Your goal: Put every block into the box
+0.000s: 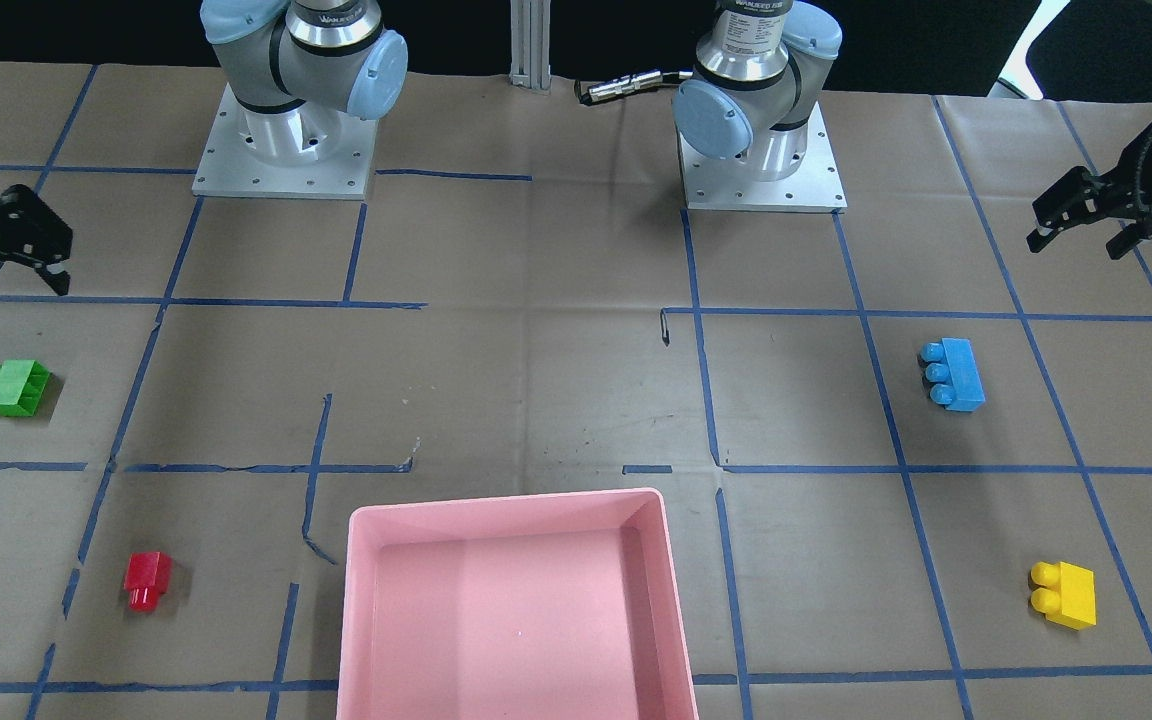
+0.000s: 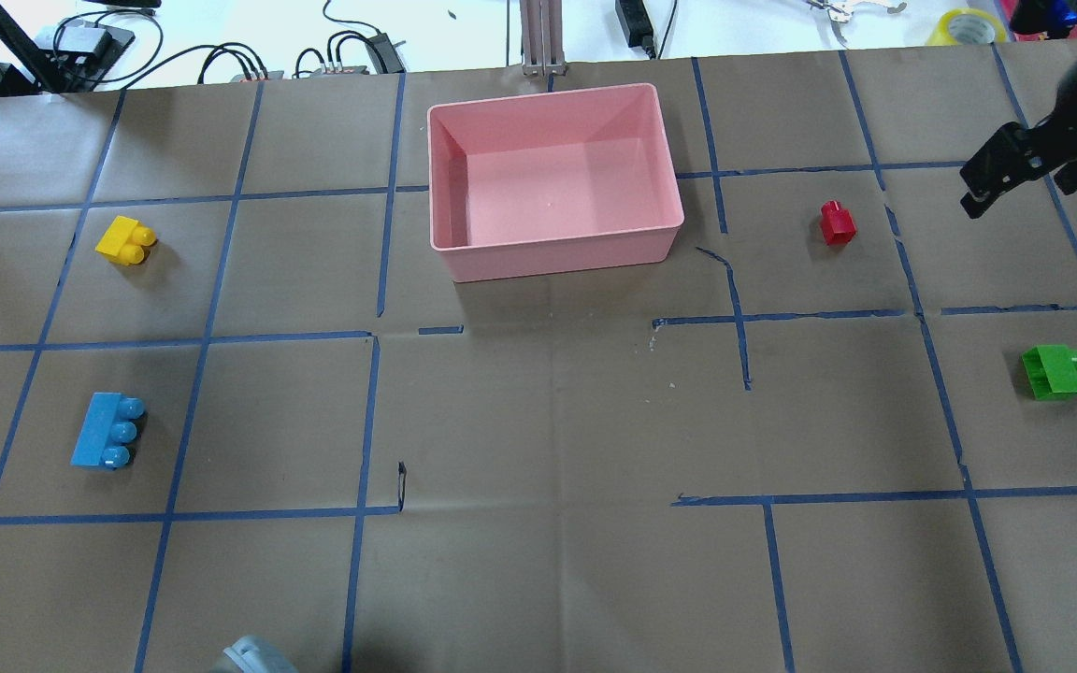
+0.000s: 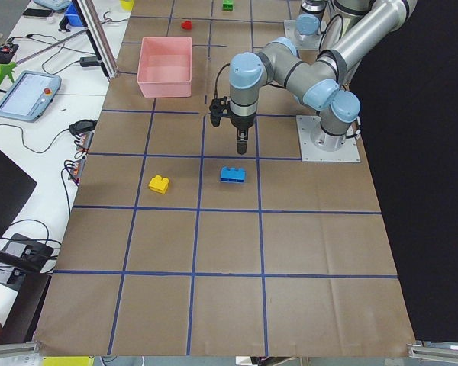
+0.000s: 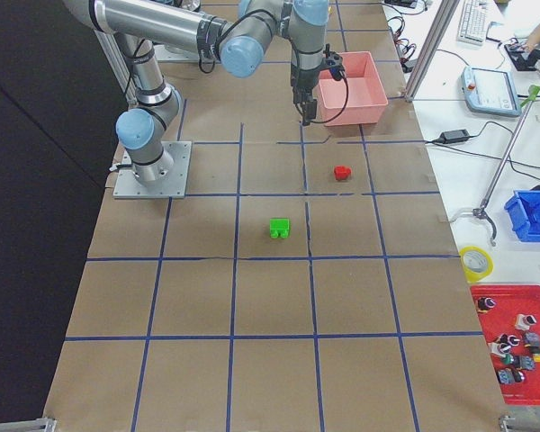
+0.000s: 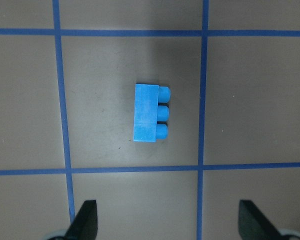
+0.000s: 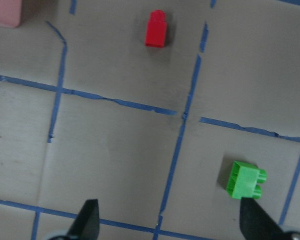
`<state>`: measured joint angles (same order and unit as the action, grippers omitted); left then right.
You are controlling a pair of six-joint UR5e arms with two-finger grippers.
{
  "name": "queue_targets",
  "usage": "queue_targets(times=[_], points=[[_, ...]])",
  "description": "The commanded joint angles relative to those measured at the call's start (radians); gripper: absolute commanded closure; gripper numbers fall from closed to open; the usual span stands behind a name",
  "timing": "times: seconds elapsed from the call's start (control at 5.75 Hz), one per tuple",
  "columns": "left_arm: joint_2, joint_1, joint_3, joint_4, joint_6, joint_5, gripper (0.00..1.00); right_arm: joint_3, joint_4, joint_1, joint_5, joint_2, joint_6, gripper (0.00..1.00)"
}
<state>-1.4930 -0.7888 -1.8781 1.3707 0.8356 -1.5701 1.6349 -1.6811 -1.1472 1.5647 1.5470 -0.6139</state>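
Observation:
My left gripper closes next on the blue block across its middle (image 1: 951,373) (image 5: 153,113), from the block's middle knob to its flat bottom.
The pink box (image 1: 516,508) stands empty at the middle of the table's far edge, across from the arm bases. The green block (image 1: 14,388) and the red block (image 1: 147,577) lie on my right side. The blue block (image 1: 956,374) and the yellow block (image 1: 1066,594) lie on my left side. All lie on their sides on the paper. My left gripper (image 5: 170,225) is open and empty, hanging above the table just short of the blue block (image 5: 150,113). My right gripper (image 6: 172,225) is open and empty, held high, with the green block (image 6: 246,180) and the red block (image 6: 156,29) below it.
Brown paper with blue tape lines (image 2: 538,421) covers the table. The two arm bases (image 1: 284,150) stand at the robot's edge. Cables and tools (image 2: 351,47) lie beyond the far edge behind the box (image 2: 548,91).

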Motion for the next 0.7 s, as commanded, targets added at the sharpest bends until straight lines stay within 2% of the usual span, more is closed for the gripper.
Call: queue_targets(times=[0.0, 0.17, 0.35, 0.52], points=[[-0.096, 0.0, -0.041, -0.161, -0.004, -0.001, 0.01, 0.048, -0.154, 0.13, -0.005, -0.094, -0.049, 0.0], [-0.157, -0.007, -0.044, -0.217, -0.062, 0.002, 0.01, 0.106, -0.275, 0.141, 0.009, -0.123, -0.052, 0.0], [-0.191, -0.033, -0.047, -0.231, -0.135, 0.021, 0.01, 0.147, -0.293, 0.188, 0.008, -0.133, -0.052, 0.0], [-0.228, -0.043, -0.064, -0.286, -0.136, 0.068, 0.01, 0.184, -0.36, 0.213, 0.0, -0.166, -0.05, 0.0]])
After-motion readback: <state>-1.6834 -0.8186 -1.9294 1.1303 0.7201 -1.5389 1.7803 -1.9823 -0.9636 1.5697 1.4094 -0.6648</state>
